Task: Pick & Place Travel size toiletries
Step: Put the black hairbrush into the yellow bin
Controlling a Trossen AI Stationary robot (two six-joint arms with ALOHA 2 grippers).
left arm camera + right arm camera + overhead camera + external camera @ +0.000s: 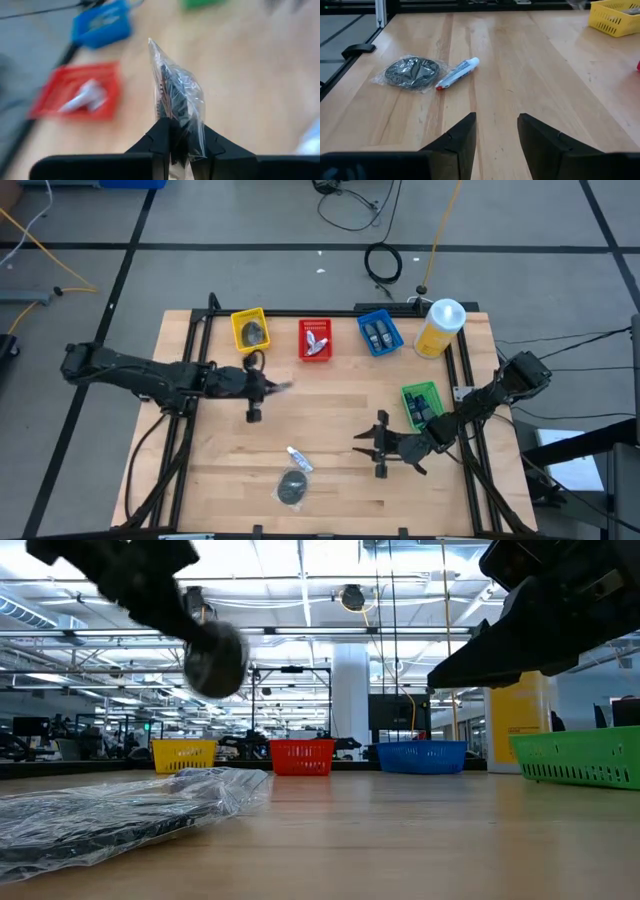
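Observation:
The robot's left gripper will release the clear-wrapped dark packet, now held in front of the yellow basket, inside the yellow basket (252, 332), next to the red basket.
My left gripper (266, 387) hovers over the table's middle left, in front of the yellow basket (250, 330), shut on a clear-wrapped dark packet (177, 90). My right gripper (358, 445) is open low over the table's right half; its fingers point toward the left edge and touch nothing. A white tube with blue marks (299, 460) and a round dark-grey puck in clear wrap (292, 488) lie flat on the wood near the near edge. Both also show ahead of the right gripper (495, 135), the tube (457, 74) beside the puck (412, 71). My left gripper pinches the packet's near end (175, 114) between its two fingers (159, 132). The fingers slant downward and point toward the table's right. The packet juts straight forward past the fingertips, edge-on, lifted clear of the table.
Along the far edge stand the yellow basket, a red basket (316, 340) and a blue basket (380, 333), each holding items. A green basket (422, 405) sits by the right arm, and a big yellow bottle with a white cap (440, 328) at the far right corner.

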